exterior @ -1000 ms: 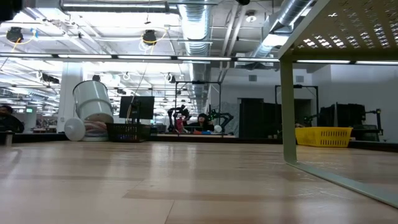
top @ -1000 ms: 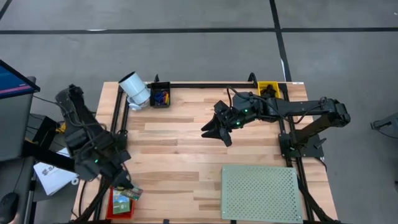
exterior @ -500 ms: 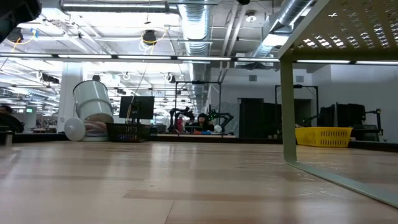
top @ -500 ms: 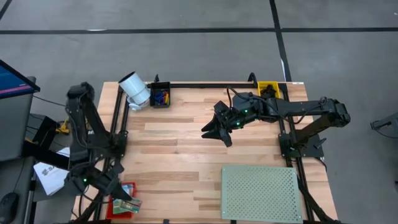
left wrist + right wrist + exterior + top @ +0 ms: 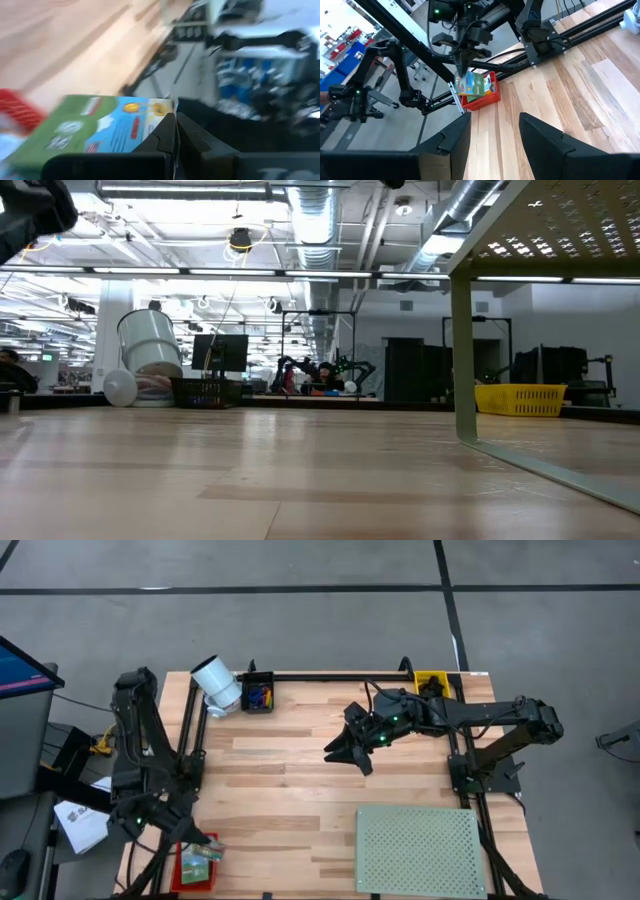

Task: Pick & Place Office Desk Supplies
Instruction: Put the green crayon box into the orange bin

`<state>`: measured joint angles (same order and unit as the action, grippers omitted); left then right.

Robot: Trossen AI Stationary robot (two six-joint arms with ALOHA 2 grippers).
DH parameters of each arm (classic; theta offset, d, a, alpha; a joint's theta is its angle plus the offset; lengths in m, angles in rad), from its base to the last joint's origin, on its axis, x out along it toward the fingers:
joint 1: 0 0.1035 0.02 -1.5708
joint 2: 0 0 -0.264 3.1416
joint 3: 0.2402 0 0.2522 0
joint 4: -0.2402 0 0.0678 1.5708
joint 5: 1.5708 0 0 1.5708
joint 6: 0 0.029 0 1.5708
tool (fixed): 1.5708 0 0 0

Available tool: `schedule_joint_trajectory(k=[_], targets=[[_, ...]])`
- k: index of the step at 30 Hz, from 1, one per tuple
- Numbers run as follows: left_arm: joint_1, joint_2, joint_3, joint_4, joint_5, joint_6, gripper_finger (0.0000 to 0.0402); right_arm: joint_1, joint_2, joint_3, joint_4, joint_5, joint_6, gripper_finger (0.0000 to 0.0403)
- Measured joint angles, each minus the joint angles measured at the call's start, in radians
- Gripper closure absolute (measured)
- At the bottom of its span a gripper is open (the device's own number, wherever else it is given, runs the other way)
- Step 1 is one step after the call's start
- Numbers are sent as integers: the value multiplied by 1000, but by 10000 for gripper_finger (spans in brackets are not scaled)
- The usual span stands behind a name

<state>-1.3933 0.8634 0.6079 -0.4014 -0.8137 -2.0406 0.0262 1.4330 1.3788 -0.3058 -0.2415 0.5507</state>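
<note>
My left gripper is going to release the green box inside the red basket [image 5: 189, 872], toward the basket's near end. The green box now sits tilted over that basket.
A green box with a blue picture [image 5: 207, 852] [image 5: 100, 130] [image 5: 474, 84] sits tilted over a red basket [image 5: 188, 871] [image 5: 489, 98] at the table's near left corner. My left gripper [image 5: 197, 840] [image 5: 175, 122] stands right above the box, its fingers shut. My right gripper [image 5: 343, 753] [image 5: 492, 125] hovers open over the middle of the table, far from the box. A black bin of small coloured supplies [image 5: 257, 695] stands at the far edge. Clips and rings cannot be made out one by one. My left gripper comes at the green box at a slant, pointing more sideways than down, with its fingers shut at the box's upper corner edge [image 5: 167, 106]. The fingers themselves hide how much of the edge lies between them. The box hangs tilted just over the red basket [image 5: 17, 107]; whether it is lifted clear does not show.
A white cylinder [image 5: 217, 685] [image 5: 150, 360] lies beside the black bin. A yellow bin [image 5: 432, 683] [image 5: 520, 398] is at the far right corner. The pale green perforated board [image 5: 420, 848] stands raised on legs [image 5: 462, 360] at the near right. Bare wood lies between.
The left arm has unfolded, its elbow swinging toward the table's far edge, while its gripper stayed over the red basket. The green box dipped toward the near edge and came back with it. The right arm has kept still.
</note>
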Motion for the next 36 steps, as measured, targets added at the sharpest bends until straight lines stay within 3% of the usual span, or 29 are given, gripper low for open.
schedule_joint_trajectory(k=[2,7,17,21,36], targets=[[8,-47,0,-89,96,-5,401,0,0,0,0,1,12,239],[54,-138,38,-264,450,21,401,-3,0,0,2,8,40,239],[120,-180,138,-268,977,121,401,-3,0,0,6,61,44,239],[139,-141,148,-267,1046,144,401,-2,0,0,6,83,43,239],[256,167,146,-158,1025,204,401,-3,0,0,2,97,18,239]])
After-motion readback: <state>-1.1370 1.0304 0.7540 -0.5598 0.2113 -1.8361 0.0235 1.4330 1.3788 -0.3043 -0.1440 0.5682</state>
